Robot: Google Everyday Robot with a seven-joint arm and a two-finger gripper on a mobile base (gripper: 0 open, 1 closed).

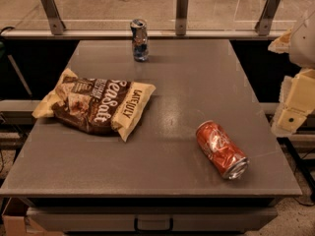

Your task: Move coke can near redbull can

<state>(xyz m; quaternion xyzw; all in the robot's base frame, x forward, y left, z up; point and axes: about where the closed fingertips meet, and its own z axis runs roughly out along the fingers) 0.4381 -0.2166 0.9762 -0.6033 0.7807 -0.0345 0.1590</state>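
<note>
Next, I need to close my gripper on the coke can's body, on the half (226, 153) toward its silver end.
The coke can (221, 149), red with white script and dented, lies on its side on the grey table (162, 97) at the front right, its silver end toward the front edge. The redbull can (139, 40), slim and blue-silver, stands upright at the far edge of the table, left of centre. My gripper (294, 113) is at the right edge of the view, beside and above the table's right side, up and to the right of the coke can, not touching it.
A brown and cream chip bag (96, 104) lies on the left half of the table, to the left of both cans. A glass railing with metal posts (181, 11) runs behind the table. A drawer handle (153, 225) shows below the front edge.
</note>
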